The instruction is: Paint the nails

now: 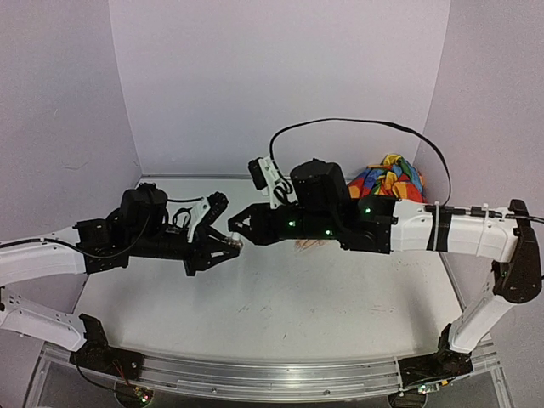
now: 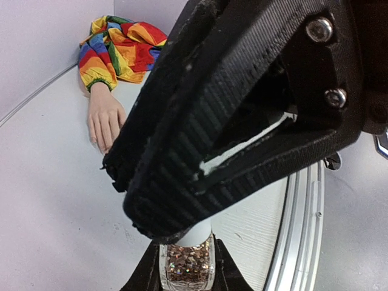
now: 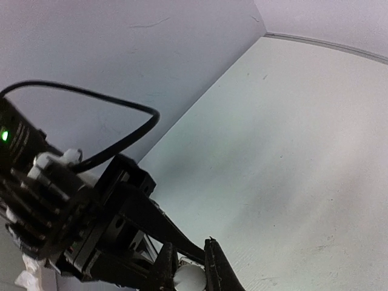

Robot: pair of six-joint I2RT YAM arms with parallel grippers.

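Observation:
Next, my right gripper opens, turns and takes the cap squarely (image 3: 190,279) before pulling it off, because its fingers cross the white cap at a slant.
My left gripper (image 2: 186,270) is shut on a small polish bottle (image 2: 187,262) full of pinkish glitter and holds it tipped toward my right gripper above the table. The bottle's white cap (image 3: 189,280) sits between the fingers of my right gripper (image 3: 189,274), which is shut on it from the right. In the top view the two grippers meet at mid-table, left (image 1: 229,248) and right (image 1: 235,226). The peach mannequin hand (image 2: 106,118) lies palm down with its rainbow sleeve (image 2: 118,48) behind it. Its nails (image 2: 97,140) are tiny and pale and point toward the bottle. My right arm covers most of the hand (image 1: 310,245) from above.
The white table (image 1: 280,306) is walled by pale lilac panels on three sides. A metal rail (image 1: 255,378) runs along the near edge. The rainbow sleeve (image 1: 387,180) is bunched at the back right. A black cable (image 1: 357,123) arcs over my right arm.

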